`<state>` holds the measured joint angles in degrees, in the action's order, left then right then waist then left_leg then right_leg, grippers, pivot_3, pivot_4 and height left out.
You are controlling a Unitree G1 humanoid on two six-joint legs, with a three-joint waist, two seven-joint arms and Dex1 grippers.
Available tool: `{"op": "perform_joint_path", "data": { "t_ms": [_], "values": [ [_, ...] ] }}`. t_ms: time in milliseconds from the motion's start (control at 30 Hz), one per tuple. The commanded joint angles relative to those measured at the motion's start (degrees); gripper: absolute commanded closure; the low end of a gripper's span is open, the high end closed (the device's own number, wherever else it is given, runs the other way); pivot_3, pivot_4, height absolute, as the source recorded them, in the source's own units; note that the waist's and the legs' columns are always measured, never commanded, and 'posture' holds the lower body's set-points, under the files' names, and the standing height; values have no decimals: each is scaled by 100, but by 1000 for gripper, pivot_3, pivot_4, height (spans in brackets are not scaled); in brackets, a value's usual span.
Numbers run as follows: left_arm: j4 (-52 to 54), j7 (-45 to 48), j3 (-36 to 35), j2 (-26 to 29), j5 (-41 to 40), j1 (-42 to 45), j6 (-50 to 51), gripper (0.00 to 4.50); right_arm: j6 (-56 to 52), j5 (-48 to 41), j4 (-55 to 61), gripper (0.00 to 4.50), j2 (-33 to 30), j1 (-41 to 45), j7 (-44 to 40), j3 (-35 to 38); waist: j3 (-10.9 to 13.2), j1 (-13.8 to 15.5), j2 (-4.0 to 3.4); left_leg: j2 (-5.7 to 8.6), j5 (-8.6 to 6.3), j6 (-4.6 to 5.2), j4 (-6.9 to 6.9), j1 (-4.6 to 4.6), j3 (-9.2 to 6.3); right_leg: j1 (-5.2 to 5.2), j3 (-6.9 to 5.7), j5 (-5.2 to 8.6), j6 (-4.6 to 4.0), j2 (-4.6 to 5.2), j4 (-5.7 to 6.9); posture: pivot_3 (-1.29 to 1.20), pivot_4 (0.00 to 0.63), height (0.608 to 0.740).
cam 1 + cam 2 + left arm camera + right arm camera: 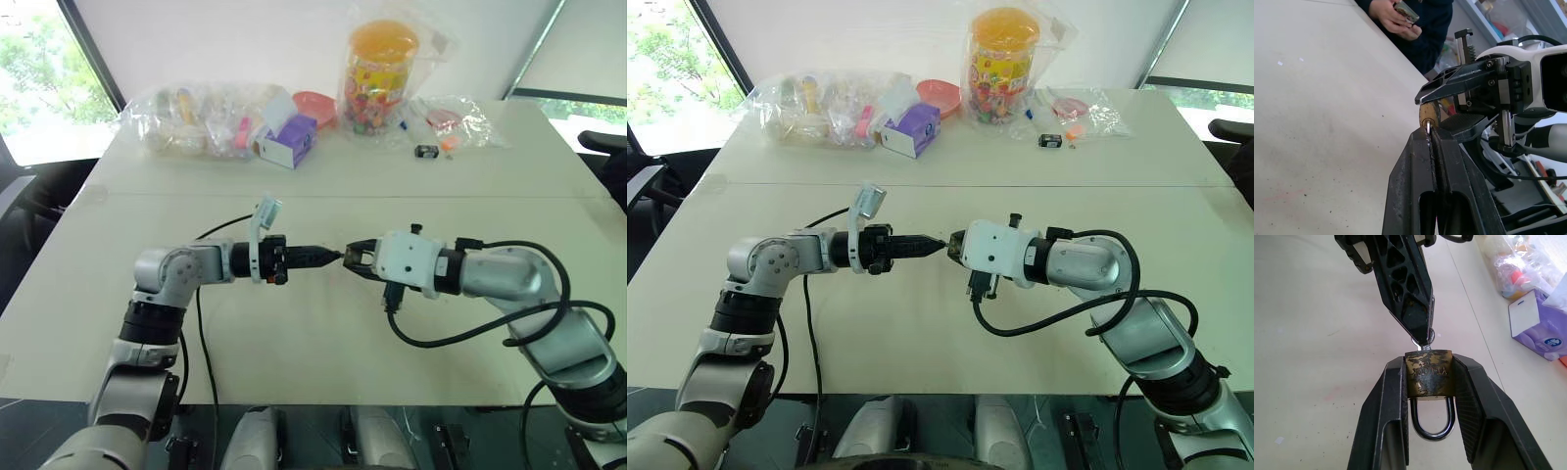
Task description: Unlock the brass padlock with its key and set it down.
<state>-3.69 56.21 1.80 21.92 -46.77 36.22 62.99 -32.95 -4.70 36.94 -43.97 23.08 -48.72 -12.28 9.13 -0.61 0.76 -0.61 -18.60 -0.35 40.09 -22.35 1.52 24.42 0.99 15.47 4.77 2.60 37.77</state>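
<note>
The silvery shackle sits between the right gripper's fingers, so the robot's left gripper should open, take the padlock's bottom end [1428, 355] around the key, and free the right gripper.
Over the middle of the white table [294, 343] my two grippers meet tip to tip. My right gripper [356, 257] is shut on the brass padlock [1428, 374], its pads clamping the tarnished golden body from both sides. The silvery shackle [1434, 426] points back toward the wrist and looks closed. My left gripper [331, 257] reaches in level from the left, shut on the small silvery key [1425, 340]. The key's tip meets the padlock's bottom face [1429, 113]. How far the key sits inside is hidden by the fingers.
Along the far edge lie clear plastic bags [191, 119] of small items, a purple box [287, 140], a pink bowl [315, 103], a jar with an orange lid [380, 73] and a small black object [425, 151]. A person's hand [1396, 17] holds something beyond the table.
</note>
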Motion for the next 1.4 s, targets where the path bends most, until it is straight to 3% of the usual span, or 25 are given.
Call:
{"op": "perform_joint_path", "data": {
  "t_ms": [33, 267, 567, 633, 800, 900, 1100, 1400],
  "values": [
    [251, 36, 145, 22, 173, -64, -295, 4473, 94, -46, 198, 3804, -18, 113, 0, 114, 0, 2, 0, 0, 0, 0, 0, 0, 0, 0, 0, 0, 0, 0, 0, 0, 150, 735],
    [1084, 778, 728, 171, 1035, -486, -2281, 4473, -280, -424, 303, 3804, 49, 74, -132, 185, 0, 1, -1, -2, 0, 0, -3, 0, 0, 0, 1, 0, -1, 3, -3, 0, 150, 735],
    [1220, 2083, 1024, 369, 1918, -689, -4908, 4473, -722, -943, 323, 3804, -86, 96, -390, 169, 0, 18, -1, -2, 0, 0, -5, -3, 0, -1, -1, 1, -2, 7, -13, 0, 150, 735],
    [1184, 1966, 1014, 377, 1865, -598, -4577, 4473, -693, -931, 318, 3804, -127, 87, -391, 163, 0, 16, -1, -2, -1, 1, -5, -4, 0, -2, -1, 1, -2, 7, -15, 0, 150, 735],
    [818, 945, 659, 248, 1117, -203, -1990, 4473, -553, -826, 320, 3804, -217, 107, -332, 113, 1, 7, 1, -1, -3, 5, -3, -4, -1, -4, -4, 0, 0, 0, -15, 0, 150, 735],
    [467, 639, 355, 198, 527, 8, -645, 3614, -418, -691, 282, 3804, -278, 137, -316, 39, 2, -16, 1, -2, -3, 5, -3, -5, -3, -3, -6, -1, 1, -7, -14, 0, 150, 735],
    [258, 208, 7, 82, -71, 135, 567, 585, -310, -588, 274, 3804, -316, 151, -326, 5, 2, -12, 1, -6, -3, 5, -4, -3, -4, -1, -6, -1, 1, -9, -12, 0, 150, 735],
    [257, 189, 243, 1, 95, -20, 245, 585, -323, -542, 300, 3804, -283, 218, -323, -23, 2, 2, 1, -3, -1, 2, -4, -4, -3, -1, -4, 0, 1, -1, -13, 0, 150, 735]
  ]
}}
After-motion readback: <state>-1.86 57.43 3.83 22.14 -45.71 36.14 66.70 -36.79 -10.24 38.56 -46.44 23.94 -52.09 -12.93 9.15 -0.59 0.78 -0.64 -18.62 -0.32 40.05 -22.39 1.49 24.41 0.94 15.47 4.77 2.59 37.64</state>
